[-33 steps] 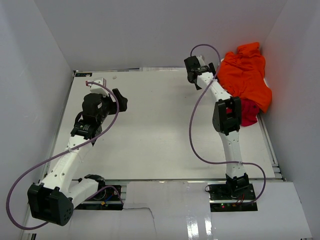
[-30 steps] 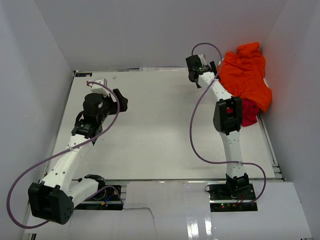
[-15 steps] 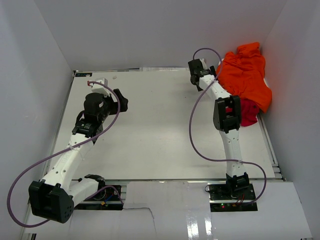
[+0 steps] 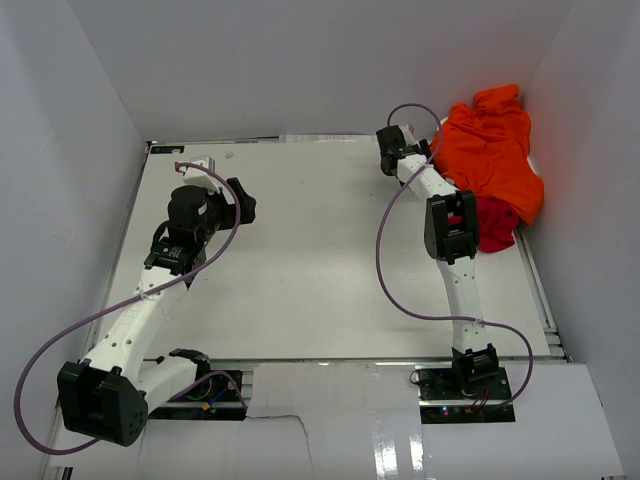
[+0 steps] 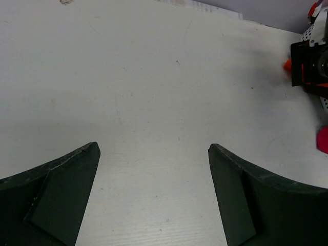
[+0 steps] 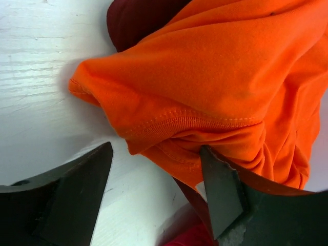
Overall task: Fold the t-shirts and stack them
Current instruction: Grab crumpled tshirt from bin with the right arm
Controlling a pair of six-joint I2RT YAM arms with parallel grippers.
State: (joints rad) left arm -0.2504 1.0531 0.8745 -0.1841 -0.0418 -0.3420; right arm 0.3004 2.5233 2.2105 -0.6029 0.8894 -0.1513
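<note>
My open right gripper needs to move farther in and pinch the bunched folds (image 6: pixel 251 137), since only the outer edge of the orange t-shirt reaches between its fingers.
The t-shirts lie heaped at the table's back right corner. A bright orange t-shirt (image 4: pixel 495 150) is on top, with a crimson one (image 4: pixel 497 225) showing under its near edge. In the right wrist view the orange hem (image 6: pixel 205 77) bulges over a dark maroon shirt (image 6: pixel 133 20), and a bit of crimson (image 6: pixel 189 238) shows at the bottom. My right gripper (image 4: pixel 427 152) (image 6: pixel 156 148) is open, its jaws astride the orange hem's lower fold; the right finger touches the cloth. My left gripper (image 4: pixel 243 203) (image 5: pixel 152 147) hangs open over bare table at the left, holding nothing.
White walls (image 4: pixel 590 120) close in the table (image 4: pixel 310 250) on the left, back and right. The right arm's elbow (image 4: pixel 452 228) stands beside the shirt heap. A purple cable (image 4: pixel 385 270) loops off each arm. The right arm's wrist (image 5: pixel 312 61) shows at the left wrist view's right edge.
My right gripper has moved right, up to the edge of the orange t-shirt, and its jaws have narrowed a little. The left arm has barely shifted.
</note>
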